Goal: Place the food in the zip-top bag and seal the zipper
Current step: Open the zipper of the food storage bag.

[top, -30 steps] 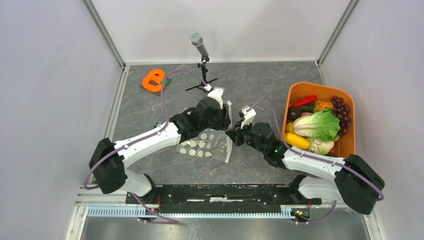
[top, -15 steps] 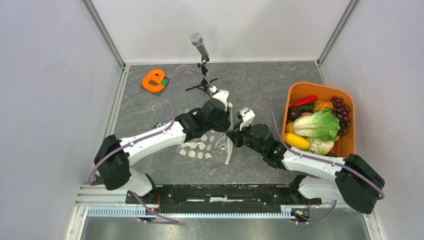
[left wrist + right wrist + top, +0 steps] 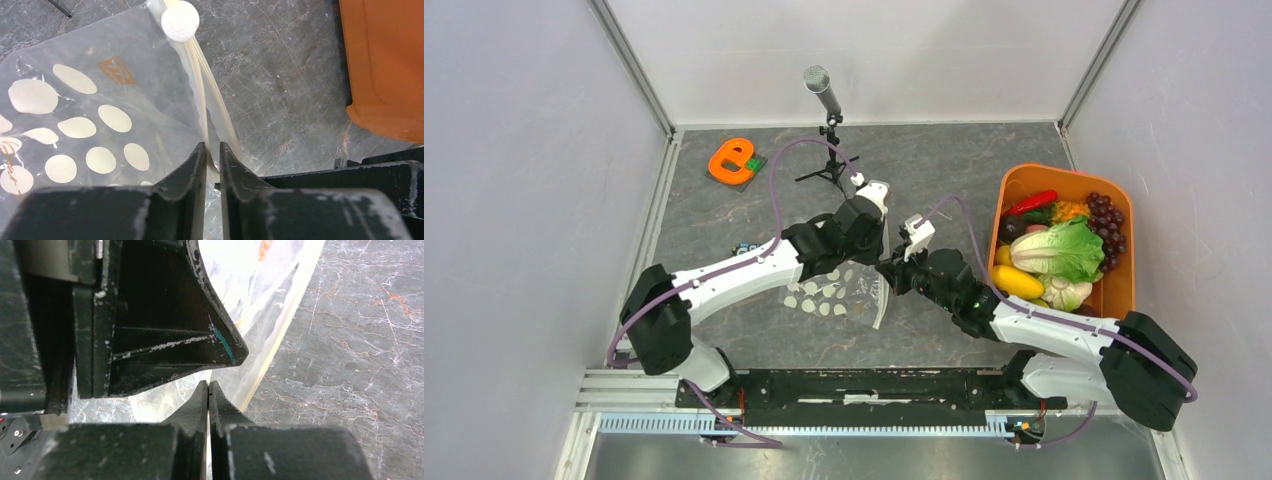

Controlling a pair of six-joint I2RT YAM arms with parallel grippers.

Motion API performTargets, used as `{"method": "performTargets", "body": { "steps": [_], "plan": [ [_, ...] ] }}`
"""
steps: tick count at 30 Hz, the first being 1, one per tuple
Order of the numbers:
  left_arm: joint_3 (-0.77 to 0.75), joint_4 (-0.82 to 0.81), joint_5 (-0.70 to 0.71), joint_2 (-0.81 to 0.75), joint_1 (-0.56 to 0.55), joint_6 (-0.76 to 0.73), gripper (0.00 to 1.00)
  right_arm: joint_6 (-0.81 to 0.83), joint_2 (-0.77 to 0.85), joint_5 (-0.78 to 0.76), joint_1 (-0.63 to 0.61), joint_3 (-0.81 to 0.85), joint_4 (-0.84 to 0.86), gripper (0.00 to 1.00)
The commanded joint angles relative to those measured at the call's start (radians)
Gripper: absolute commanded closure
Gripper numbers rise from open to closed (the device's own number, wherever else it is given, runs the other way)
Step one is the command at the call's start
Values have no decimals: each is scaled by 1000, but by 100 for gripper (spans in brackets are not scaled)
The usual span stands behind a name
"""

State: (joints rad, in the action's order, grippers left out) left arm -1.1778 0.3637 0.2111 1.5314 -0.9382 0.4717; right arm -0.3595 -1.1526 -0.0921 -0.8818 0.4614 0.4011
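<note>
I have both grippers pinching the same zipper piece, so next I open my right gripper, take the loose outer zipper piece [image 3: 272, 346] and pull the zip-top bag open.
The zip-top bag [image 3: 836, 294], clear with white dots, lies at mid-table, and no food shows inside it. Both grippers meet at its right mouth edge. In the left wrist view my left gripper [image 3: 213, 150] is closed on the zipper [image 3: 202, 85], a whitish strip that runs up to a white round piece [image 3: 180, 21]. In the right wrist view my right gripper [image 3: 208, 386] is shut on the bag's edge [image 3: 280, 305], just below the left finger [image 3: 165, 330]. The food sits in the orange tub: lettuce [image 3: 1064, 250], yellow piece [image 3: 1019, 282], grapes [image 3: 1109, 225], red pepper [image 3: 1034, 202].
The orange tub [image 3: 1127, 290] stands at the right wall and also shows in the left wrist view [image 3: 385, 65]. A microphone on a small tripod [image 3: 824, 95] stands at the back centre. An orange object [image 3: 732, 160] lies at the back left. A small item [image 3: 744, 247] lies left of the bag.
My left arm has moved down a little, with its wrist still over the bag's mouth edge. The right arm has barely moved. The bag has shifted slightly.
</note>
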Motion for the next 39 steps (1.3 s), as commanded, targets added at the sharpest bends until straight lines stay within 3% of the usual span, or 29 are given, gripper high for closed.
{"method": "performTargets", "body": {
  "steps": [1,3,6,8,12,17,26,33,39],
  "plan": [
    [-37,15,23,-4,-4,-39,87,19,26,-19,-4,23,41,98],
    [-28,15,30,-7,-3,-41,95,15,27,-14,-4,23,45,96],
    [-18,15,45,-11,-3,-41,98,12,22,7,-4,23,53,94],
    [-12,14,53,-15,-3,-39,98,4,22,23,-4,19,61,81],
    [2,14,78,-37,-2,-40,98,-4,79,-36,-3,2,28,70],
    [12,15,77,-68,-2,-48,98,-23,116,-160,0,1,-47,72],
    [12,20,20,-90,-2,-44,98,-94,9,-27,0,13,49,70],
    [22,25,27,-99,-2,-41,98,-97,29,-73,1,4,46,69],
    [21,4,-39,-108,-2,-44,98,-110,-25,-43,2,18,41,85]
  ]
}}
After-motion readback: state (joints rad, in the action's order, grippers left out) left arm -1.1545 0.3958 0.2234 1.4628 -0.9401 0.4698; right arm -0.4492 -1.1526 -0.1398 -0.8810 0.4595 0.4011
